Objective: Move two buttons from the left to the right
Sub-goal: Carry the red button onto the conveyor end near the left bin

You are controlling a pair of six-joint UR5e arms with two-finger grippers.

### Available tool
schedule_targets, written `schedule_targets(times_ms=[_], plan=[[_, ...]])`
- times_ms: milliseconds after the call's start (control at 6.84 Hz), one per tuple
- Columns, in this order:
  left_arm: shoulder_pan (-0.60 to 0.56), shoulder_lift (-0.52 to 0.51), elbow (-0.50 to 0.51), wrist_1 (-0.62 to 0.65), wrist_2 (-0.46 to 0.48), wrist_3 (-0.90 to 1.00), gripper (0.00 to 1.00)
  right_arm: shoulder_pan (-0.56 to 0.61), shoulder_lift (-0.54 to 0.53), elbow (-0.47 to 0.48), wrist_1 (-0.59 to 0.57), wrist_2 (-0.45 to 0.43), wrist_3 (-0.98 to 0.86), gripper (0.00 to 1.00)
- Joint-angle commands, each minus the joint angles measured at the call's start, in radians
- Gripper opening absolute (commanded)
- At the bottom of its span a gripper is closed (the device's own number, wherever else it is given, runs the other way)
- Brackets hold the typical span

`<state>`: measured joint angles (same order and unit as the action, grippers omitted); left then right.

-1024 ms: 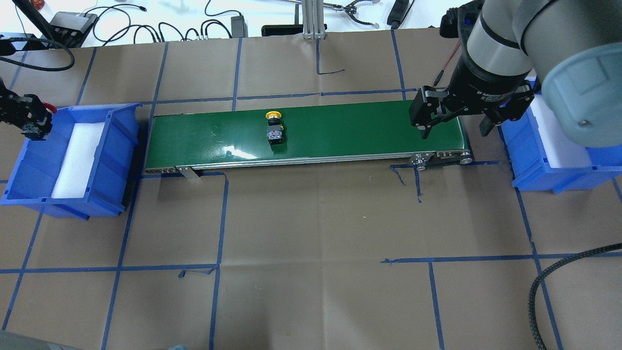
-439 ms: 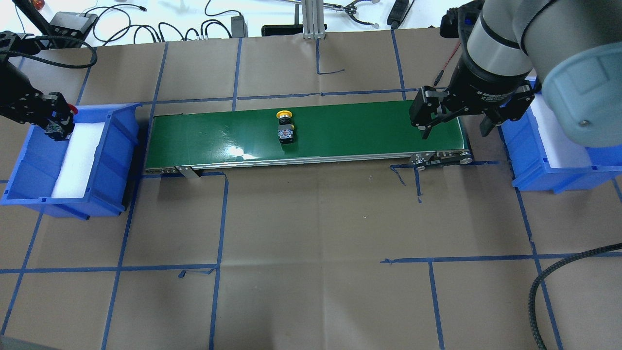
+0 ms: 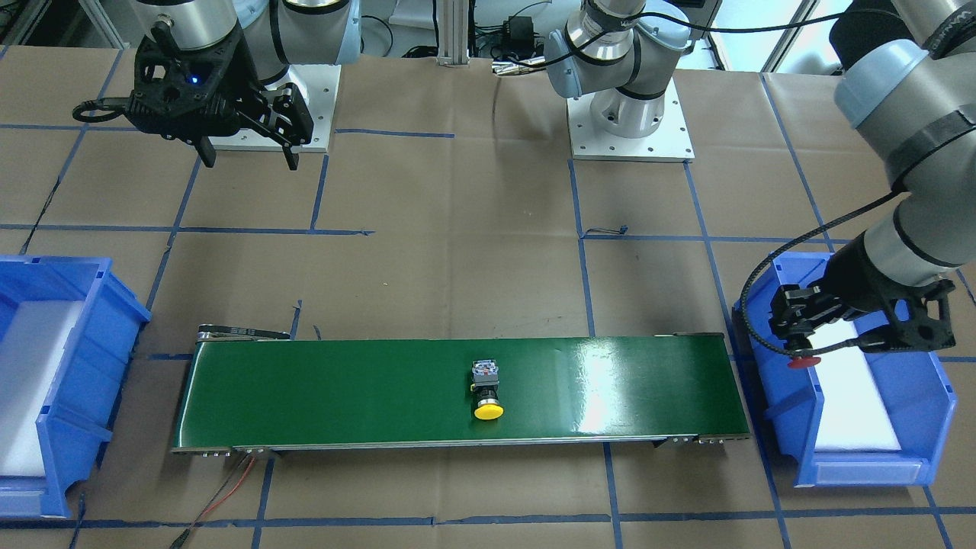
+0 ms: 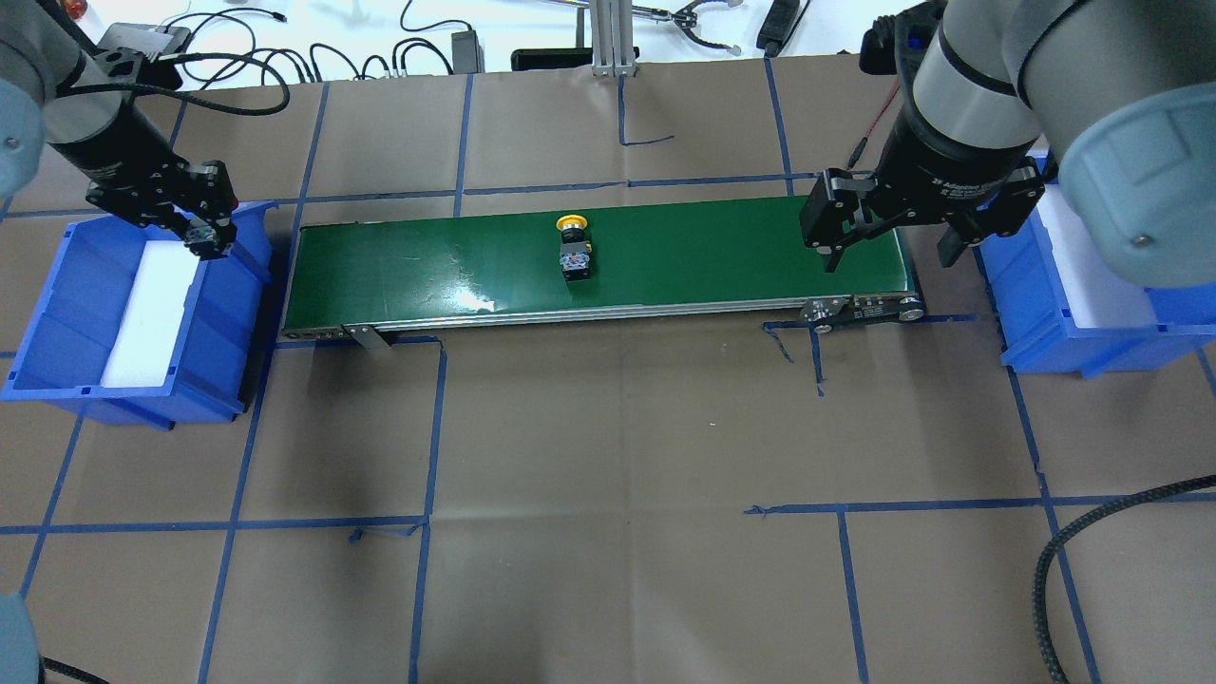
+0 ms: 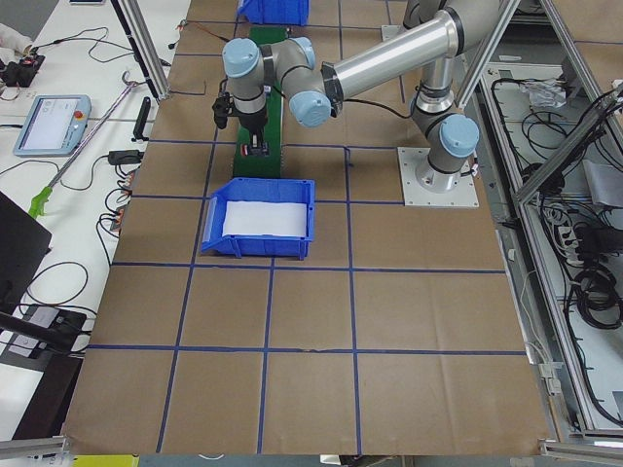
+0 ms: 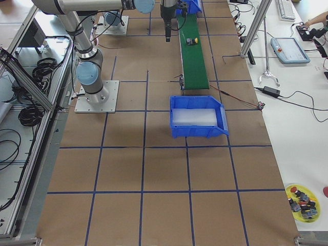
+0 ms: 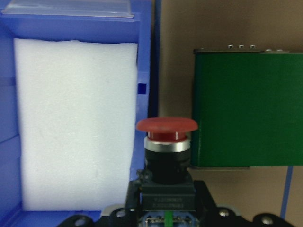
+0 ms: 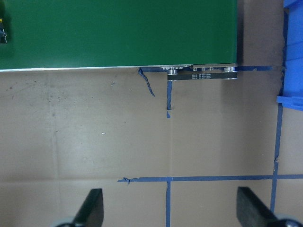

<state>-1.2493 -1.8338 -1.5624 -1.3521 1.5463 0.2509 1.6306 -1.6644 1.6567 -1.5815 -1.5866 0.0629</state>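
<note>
My left gripper will release the red button on the green conveyor belt, just inside the end (image 3: 685, 392) (image 7: 255, 99) closest to that gripper.
My left gripper (image 4: 204, 237) is shut on the red button (image 7: 166, 125) and holds it above the belt-side wall of the left blue bin (image 4: 57, 313). It also shows in the front view (image 3: 797, 343), with the red cap (image 3: 804, 360) below it. The yellow button (image 4: 573, 249) lies on its side near the middle of the green conveyor belt (image 4: 722, 256), and shows in the front view too (image 3: 486, 389). My right gripper (image 4: 891, 255) is open and empty above the belt's right end; in its wrist view the fingers (image 8: 92, 208) hang over brown paper.
The right blue bin (image 4: 1035, 323) with a white foam liner stands just past the belt's right end. The left bin holds white foam (image 7: 71, 123). Blue tape lines cross the brown paper. A black cable (image 4: 1054, 560) lies at the front right.
My left gripper has moved right with the red button, from outside the left bin to over its belt-side wall. The yellow button has travelled right along the belt. The right arm is still.
</note>
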Motion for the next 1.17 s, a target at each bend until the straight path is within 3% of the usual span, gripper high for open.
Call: schedule_targets(times_ms=[0, 292, 731, 1024], plan=[[-0.073, -0.036, -0.004, 0.039, 0.0, -0.076, 0.11, 0.0, 0.0, 0.002, 0.0, 0.0, 0.0, 1.0], [-0.105, -0.102, -0.014, 0.101, 0.001, -0.072, 0.11, 0.0, 0.0, 0.002, 0.0, 0.0, 0.002, 1.0], [-0.114, -0.142, -0.17, 0.374, 0.001, -0.068, 0.11, 0.0, 0.0, 0.002, 0.0, 0.0, 0.002, 1.0], [-0.114, -0.127, -0.196, 0.395, 0.003, -0.074, 0.15, 0.0, 0.0, 0.002, 0.002, 0.0, 0.002, 1.0]])
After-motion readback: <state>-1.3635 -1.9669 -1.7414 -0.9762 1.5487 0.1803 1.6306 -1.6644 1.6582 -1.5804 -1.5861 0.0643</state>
